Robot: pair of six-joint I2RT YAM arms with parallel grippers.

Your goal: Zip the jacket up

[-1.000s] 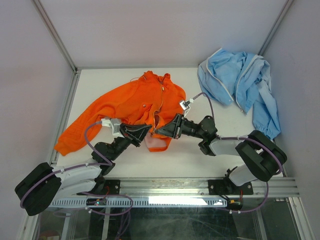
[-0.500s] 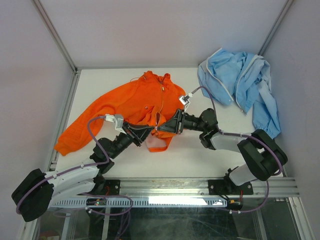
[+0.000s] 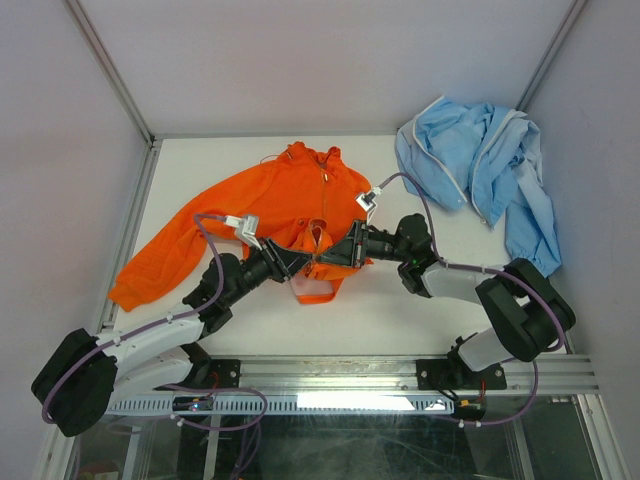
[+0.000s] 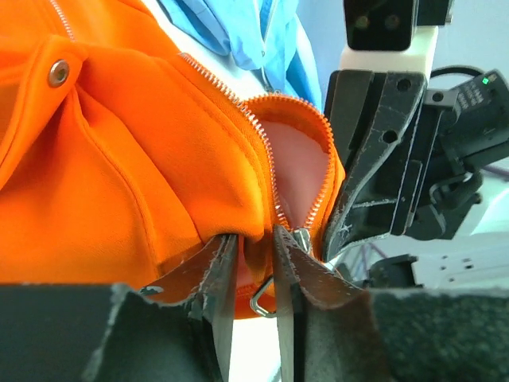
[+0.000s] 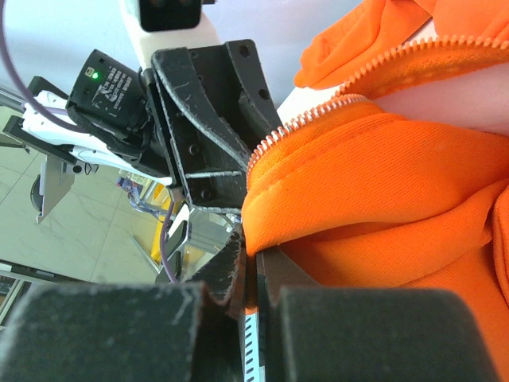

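The pull ring hangs between my left fingers, so that gripper should take only the hem [image 4: 257, 253] beside the slider, leaving the ring for my right gripper.
The orange jacket [image 3: 262, 200] lies spread on the white table with its bottom hem lifted at the front middle. My left gripper [image 3: 298, 263] is slightly open on the hem beside the zipper. In the left wrist view [image 4: 253, 256] the cloth sits between its fingers. The metal slider [image 4: 301, 237] is at the base of the open zipper teeth [image 4: 256, 137], and its pull ring [image 4: 263, 299] hangs below. My right gripper [image 3: 334, 256] is shut on the opposite hem edge [image 5: 274, 208], tip to tip with the left. The pale lining [image 4: 298, 163] shows between the zipper halves.
A light blue garment [image 3: 480, 165] with white trim lies bunched at the back right corner. The jacket's sleeve [image 3: 150, 265] reaches toward the table's left edge. Grey walls enclose the table on three sides. A metal rail [image 3: 400, 375] runs along the near edge.
Both grippers have moved down toward the table, staying close together and carrying the hem with them. The left arm has moved down. The hem is now bunched and raised between them.
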